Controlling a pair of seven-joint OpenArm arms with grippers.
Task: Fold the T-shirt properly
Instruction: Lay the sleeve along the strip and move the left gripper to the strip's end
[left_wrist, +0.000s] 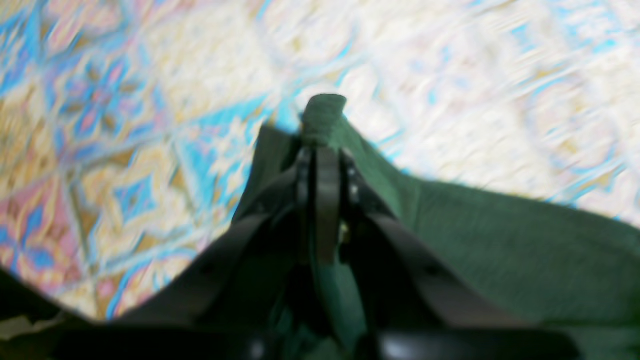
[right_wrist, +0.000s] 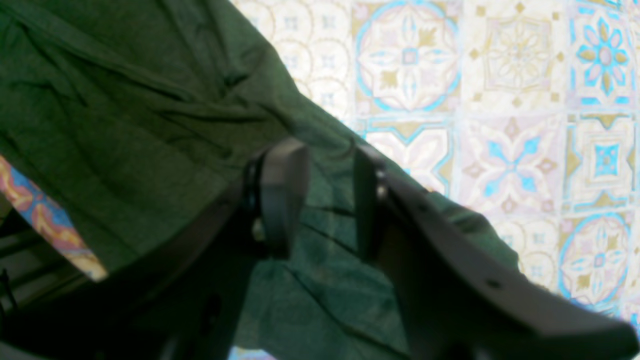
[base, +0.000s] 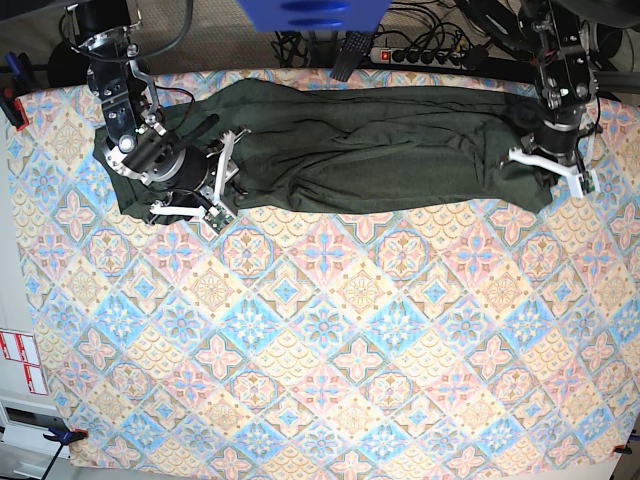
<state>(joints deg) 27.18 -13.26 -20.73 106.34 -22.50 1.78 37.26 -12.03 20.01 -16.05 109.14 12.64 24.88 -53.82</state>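
My left gripper is holding the T-shirt's far corner while folds bunch up behind it, so next I should let go of the corner and grab the cloth closer to the T-shirt's near edge (base: 522, 108).
The T-shirt (base: 380, 150), dark olive-green and wrinkled, lies stretched sideways along the far part of the table. My left gripper (left_wrist: 325, 150) is shut on a fold of its cloth, and a tuft of fabric (left_wrist: 324, 117) pokes out past the tips. In the base view this gripper (base: 552, 172) sits at the shirt's right end. My right gripper (right_wrist: 325, 197) stands open just above the T-shirt (right_wrist: 125, 115), near a cloth edge, with fabric under the gap between the fingers. In the base view it (base: 222, 180) is over the shirt's left end.
A patterned tablecloth (base: 320, 330) of blue, pink and tan tiles covers the table. A power strip (base: 420, 56) and cables lie behind the far edge. Clamps (base: 12, 105) hold the cloth at the left edge. The left wrist view is blurred.
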